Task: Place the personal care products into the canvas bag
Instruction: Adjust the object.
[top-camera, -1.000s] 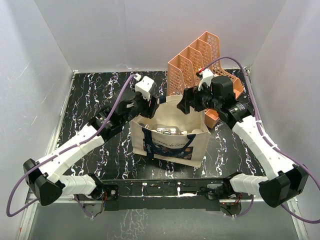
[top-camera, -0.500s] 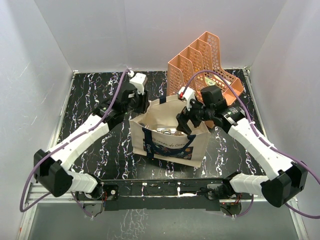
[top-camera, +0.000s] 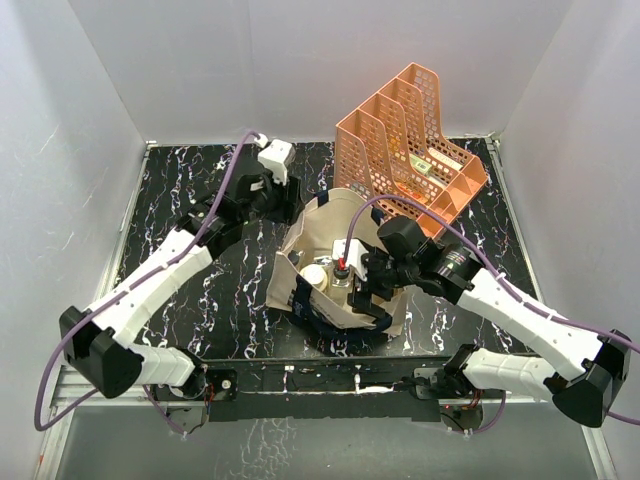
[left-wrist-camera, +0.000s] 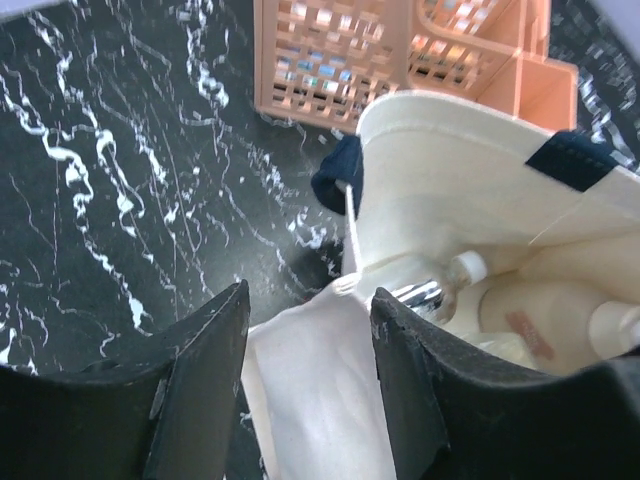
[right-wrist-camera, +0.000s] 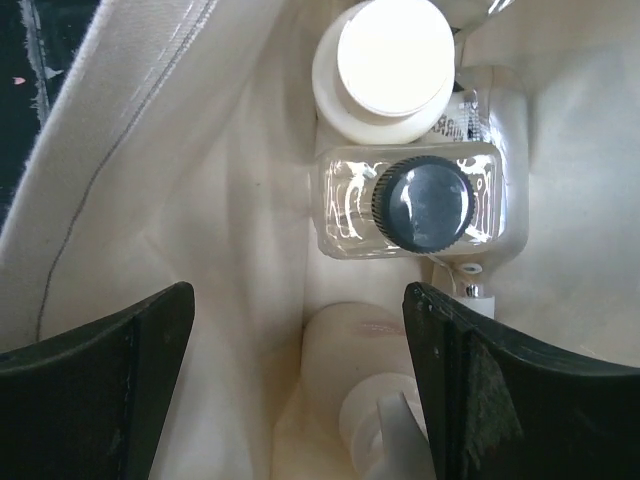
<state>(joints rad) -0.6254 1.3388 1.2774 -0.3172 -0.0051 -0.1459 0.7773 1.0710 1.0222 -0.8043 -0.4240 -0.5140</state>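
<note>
The canvas bag leans forward around the robot's right gripper, so next the left gripper grips the bag's side rim (left-wrist-camera: 343, 287) and keeps the bag upright.
The canvas bag (top-camera: 335, 235) stands tilted at the table's middle with its mouth wide open. It also shows in the left wrist view (left-wrist-camera: 450, 170). My right gripper (top-camera: 352, 290) is down inside the bag, open and empty (right-wrist-camera: 300, 295). Below it are a cream bottle with a white cap (right-wrist-camera: 390, 60), a square clear glass bottle with a dark cap (right-wrist-camera: 420, 200) and a tan bottle (right-wrist-camera: 365, 365) lying down. My left gripper (top-camera: 283, 203) is open at the bag's back-left rim, with the fabric edge (left-wrist-camera: 310, 300) between its spread fingers. A silver bottle (left-wrist-camera: 415, 293) shows inside.
The peach mesh file organizer (top-camera: 410, 130) stands right behind the bag, and it also shows in the left wrist view (left-wrist-camera: 330, 60). A navy handle (left-wrist-camera: 575, 160) runs over the bag's far wall. Black marbled table (top-camera: 190, 190) lies to the left.
My right gripper has gone from above the bag's back rim down into the bag. The bag has tipped and its mouth has spread. My left gripper has shifted slightly back.
</note>
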